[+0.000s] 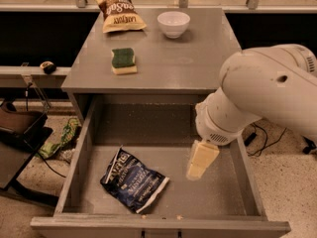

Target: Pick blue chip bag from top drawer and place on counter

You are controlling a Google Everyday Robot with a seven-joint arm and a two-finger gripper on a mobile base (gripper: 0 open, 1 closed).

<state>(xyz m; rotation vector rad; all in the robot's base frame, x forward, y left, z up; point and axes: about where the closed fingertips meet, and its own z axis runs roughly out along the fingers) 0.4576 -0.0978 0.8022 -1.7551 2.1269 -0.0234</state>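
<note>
The gripper should next go to the middle of the blue chip bag (134, 180) and close there, leaving both ends of the bag free on either side.
The blue chip bag (132, 179) lies flat on the floor of the open top drawer (79, 155), toward its front left. My gripper (198, 165) hangs from the white arm over the right middle of the drawer, pointing down and a little left. It is to the right of the bag and apart from it, holding nothing. The grey counter (188, 56) lies above and behind the drawer.
On the counter are a yellow-and-brown chip bag (118, 10) at the back left, a white bowl (173, 24) at the back middle and a green-and-yellow sponge (123, 60) at the left. Cables and clutter lie on the floor to the left of the cabinet.
</note>
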